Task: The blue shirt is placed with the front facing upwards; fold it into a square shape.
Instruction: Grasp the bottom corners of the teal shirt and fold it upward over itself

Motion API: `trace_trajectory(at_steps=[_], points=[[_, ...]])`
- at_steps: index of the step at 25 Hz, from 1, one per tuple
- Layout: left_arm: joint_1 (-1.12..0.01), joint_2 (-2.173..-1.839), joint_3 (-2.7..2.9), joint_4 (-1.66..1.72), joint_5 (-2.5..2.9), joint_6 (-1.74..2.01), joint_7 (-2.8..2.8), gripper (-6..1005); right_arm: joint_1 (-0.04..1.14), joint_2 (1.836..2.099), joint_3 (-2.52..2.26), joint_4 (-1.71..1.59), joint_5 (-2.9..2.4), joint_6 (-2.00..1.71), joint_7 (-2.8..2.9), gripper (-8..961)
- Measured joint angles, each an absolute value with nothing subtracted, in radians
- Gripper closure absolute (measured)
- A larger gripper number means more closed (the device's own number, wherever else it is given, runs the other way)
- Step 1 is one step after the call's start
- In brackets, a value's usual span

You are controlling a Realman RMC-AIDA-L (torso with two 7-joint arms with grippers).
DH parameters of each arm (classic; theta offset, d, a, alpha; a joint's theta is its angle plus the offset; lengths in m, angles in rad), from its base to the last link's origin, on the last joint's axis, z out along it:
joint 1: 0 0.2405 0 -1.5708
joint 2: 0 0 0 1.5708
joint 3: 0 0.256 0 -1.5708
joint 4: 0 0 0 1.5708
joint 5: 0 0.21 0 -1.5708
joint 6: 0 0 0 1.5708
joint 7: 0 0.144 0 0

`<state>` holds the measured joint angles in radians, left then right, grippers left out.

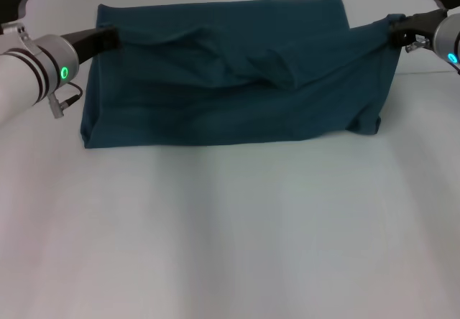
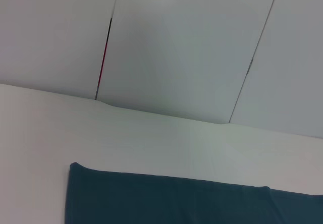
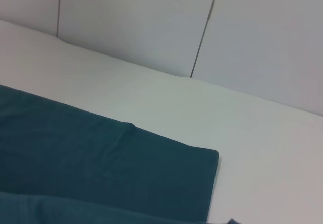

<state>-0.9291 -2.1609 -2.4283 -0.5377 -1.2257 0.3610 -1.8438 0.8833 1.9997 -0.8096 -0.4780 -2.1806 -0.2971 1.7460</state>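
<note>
The robot's left gripper will release the blue shirt's lifted corner on the flat far layer, just inside its side edge [image 1: 131, 62].
The blue shirt [image 1: 237, 82] lies across the far half of the white table [image 1: 230, 233], doubled over into a wide band with no lettering showing. Its near layer is lifted and stretched between both grippers, sagging in wrinkles at the middle. My left gripper [image 1: 108, 37] is shut on the shirt's upper left corner. At the upper right corner my right gripper [image 1: 394, 33] is shut on the cloth and pulls it outward. The flat far layer of the blue shirt [image 2: 176, 199] shows in the left wrist view, and the blue shirt [image 3: 101, 158] also fills the right wrist view's lower part.
Bare white tabletop spreads in front of the shirt toward me. Behind the table stands a pale panelled wall [image 2: 176, 47] with vertical seams, also seen as the wall [image 3: 151, 22] in the right wrist view.
</note>
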Motion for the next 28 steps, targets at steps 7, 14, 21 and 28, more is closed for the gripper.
trace_trajectory(at_steps=[7,14,21,28], points=[[-0.93,-2.161,-2.428,-0.537,-1.226,0.36,-1.844,952,0.886,2.002,-0.811,-0.477,-2.174,-0.293,1.742,915],[-0.93,-2.161,-2.427,-0.535,-1.226,0.359,-1.843,950,0.885,2.002,-0.812,-0.476,-2.174,-0.288,1.742,916],[-0.93,-2.163,-2.425,-0.535,-1.229,0.355,-1.843,949,0.886,2.009,-0.814,-0.475,-2.174,-0.266,1.742,867],[-0.93,-2.166,-2.419,-0.53,-1.251,0.312,-1.843,948,0.894,2.044,-0.881,-0.487,-2.174,-0.144,1.715,810]])
